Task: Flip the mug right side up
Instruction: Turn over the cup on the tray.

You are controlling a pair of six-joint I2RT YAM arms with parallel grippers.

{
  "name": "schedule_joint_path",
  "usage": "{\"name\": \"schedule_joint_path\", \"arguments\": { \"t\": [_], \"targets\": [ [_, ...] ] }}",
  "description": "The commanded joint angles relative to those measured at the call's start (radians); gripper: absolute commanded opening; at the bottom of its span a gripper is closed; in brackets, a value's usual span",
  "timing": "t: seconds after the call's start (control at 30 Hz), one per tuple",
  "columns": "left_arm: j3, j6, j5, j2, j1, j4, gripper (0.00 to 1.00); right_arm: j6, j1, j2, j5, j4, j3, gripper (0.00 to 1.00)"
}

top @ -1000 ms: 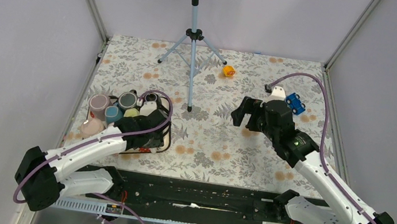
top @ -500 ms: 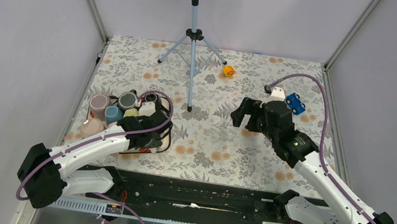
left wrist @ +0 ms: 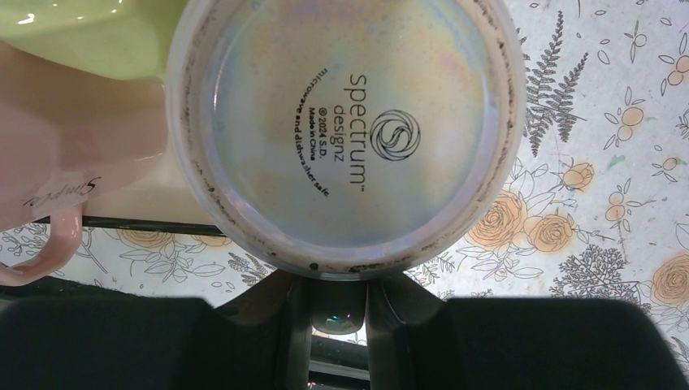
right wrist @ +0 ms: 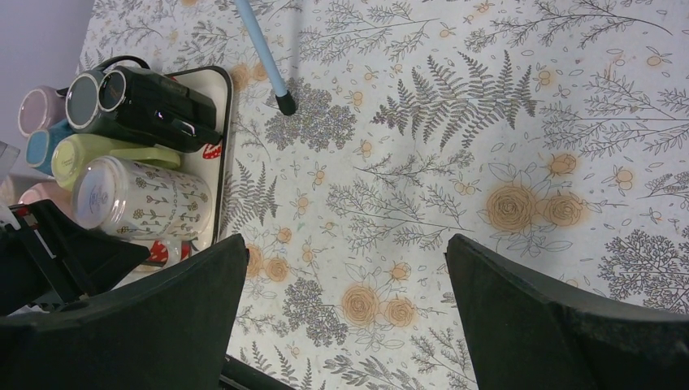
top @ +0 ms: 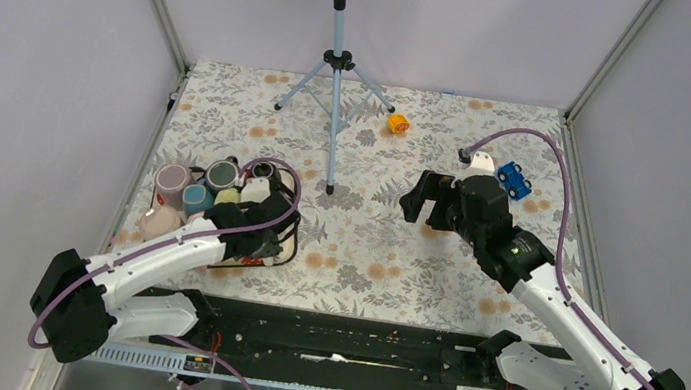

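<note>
The base of the mug crowds the fingers of my left gripper, so next I open them, back away a little and grip the mug's handle [left wrist: 337, 313] farther from the base before lifting.
A white floral mug [right wrist: 138, 199] stands upside down in the tray [right wrist: 221, 138] at the table's left. Its iridescent base [left wrist: 349, 130], printed "spectrum designz", fills the left wrist view and faces that camera. My left gripper [left wrist: 337, 284] is shut on the mug's handle [left wrist: 339, 313], one finger on each side. In the top view the left gripper [top: 255, 223] covers most of the mug. My right gripper [right wrist: 345, 268] is open and empty, above the bare cloth at mid-right [top: 427, 198].
The tray also holds a pink mug [top: 172, 177], a teal mug [top: 197, 198], a dark mug [top: 221, 175] and a yellow-green mug [right wrist: 106, 153]. A tripod [top: 336, 73] stands at the back centre. An orange object [top: 397, 122] and a blue toy car [top: 515, 182] lie at the back right.
The left arm has shifted slightly at the tray. The right gripper has edged a little to the left. Nothing else has moved.
</note>
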Motion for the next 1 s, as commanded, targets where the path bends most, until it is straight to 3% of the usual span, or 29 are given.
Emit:
{"name": "schedule_joint_path", "arguments": {
  "t": [0.0,0.13,0.2,0.43,0.97],
  "targets": [
    [0.037,0.036,0.003,-0.002,-0.003,0.032,0.0,0.004,0.006,-0.006,-0.009,0.046,-0.003,1.0],
    [0.051,0.054,0.01,0.009,-0.003,0.025,0.0,0.01,0.007,-0.005,-0.013,0.05,-0.007,1.0],
    [0.048,0.05,0.016,0.008,-0.004,0.022,0.24,0.012,0.007,-0.006,-0.014,0.05,-0.009,1.0],
    [0.053,0.012,0.021,-0.032,-0.004,-0.007,0.5,0.019,0.007,-0.015,-0.013,0.048,-0.019,1.0],
    [0.002,-0.085,-0.007,-0.097,-0.014,-0.036,0.39,0.037,0.007,-0.046,-0.009,0.038,-0.032,1.0]
  ]
}}
